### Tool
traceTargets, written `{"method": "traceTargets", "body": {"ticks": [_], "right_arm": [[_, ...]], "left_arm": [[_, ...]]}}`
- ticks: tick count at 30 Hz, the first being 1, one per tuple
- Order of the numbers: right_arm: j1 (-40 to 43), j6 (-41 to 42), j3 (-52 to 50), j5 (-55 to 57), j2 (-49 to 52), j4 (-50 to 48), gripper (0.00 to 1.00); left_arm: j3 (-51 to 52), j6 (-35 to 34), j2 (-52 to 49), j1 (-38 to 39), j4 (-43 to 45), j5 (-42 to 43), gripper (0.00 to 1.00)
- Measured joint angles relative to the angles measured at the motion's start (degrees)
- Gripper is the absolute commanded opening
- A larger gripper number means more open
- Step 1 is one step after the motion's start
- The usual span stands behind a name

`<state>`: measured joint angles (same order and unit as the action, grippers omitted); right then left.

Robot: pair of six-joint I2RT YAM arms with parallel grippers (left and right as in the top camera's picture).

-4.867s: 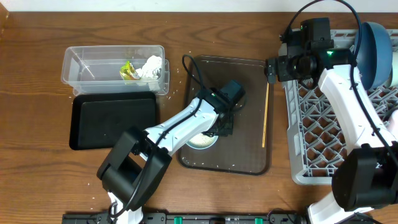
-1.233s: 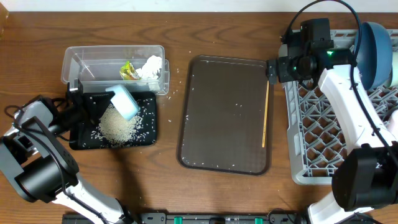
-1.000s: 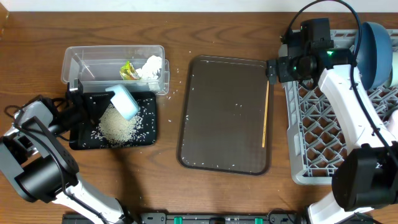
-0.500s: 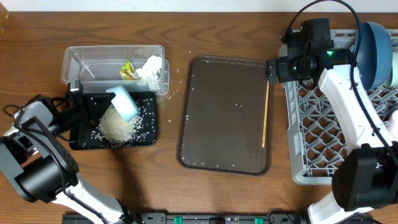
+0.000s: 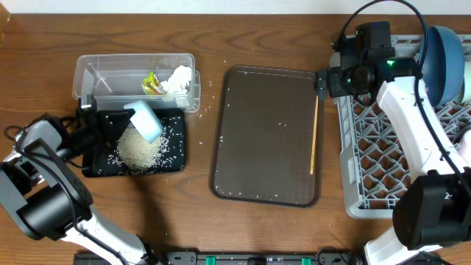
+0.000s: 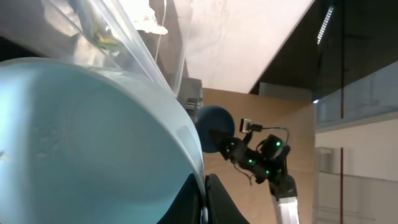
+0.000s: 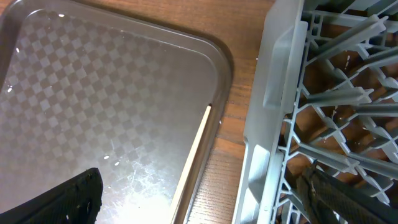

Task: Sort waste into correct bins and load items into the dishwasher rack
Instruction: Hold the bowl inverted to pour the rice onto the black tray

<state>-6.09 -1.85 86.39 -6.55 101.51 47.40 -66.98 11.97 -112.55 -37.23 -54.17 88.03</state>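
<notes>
Next, my left gripper releases the pale mint bowl, now tipped over the black tray, just above the middle of the brown tray [image 5: 263, 117], next to the chopstick.
My left gripper [image 5: 125, 119] is shut on the rim of a pale mint bowl [image 5: 147, 121] and holds it tipped over the black tray [image 5: 96, 165]. A heap of white rice [image 5: 138, 151] lies in that tray. In the left wrist view the bowl [image 6: 93, 137] fills the lower left of the frame, and the two black fingers [image 6: 217, 202] pinch its rim. The clear tub [image 5: 110, 73] holds a yellow-green wrapper [image 5: 152, 83] and a white napkin [image 5: 179, 78]. My right gripper [image 5: 324, 82] stands open above the chopstick [image 5: 314, 136], which lies along the right edge [image 7: 193, 155] of the brown tray. The dark-blue bowl-plate [image 5: 445, 62] stands in the grey rack [image 5: 397, 162].
The brown serving tray [image 5: 268, 136] sits mid-table with a few stray rice grains on it. Loose grains also dot the wood near the tub. The rack wall [image 7: 277, 93] runs close beside the tray's right rim [image 7: 221, 56].
Since the earliest frame my left arm has carried the bowl from the brown tray over to the black tray, where rice now lies. Over the last second nothing visibly moved.
</notes>
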Motion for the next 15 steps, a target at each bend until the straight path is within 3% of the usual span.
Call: {"method": "traceTargets", "body": {"ticks": [15], "right_arm": [[0.0,0.0,0.0,0.0,0.0,-0.1,0.99]], "left_arm": [[0.0,-4.3,0.0,-1.0,-0.6,0.1,0.07]]}}
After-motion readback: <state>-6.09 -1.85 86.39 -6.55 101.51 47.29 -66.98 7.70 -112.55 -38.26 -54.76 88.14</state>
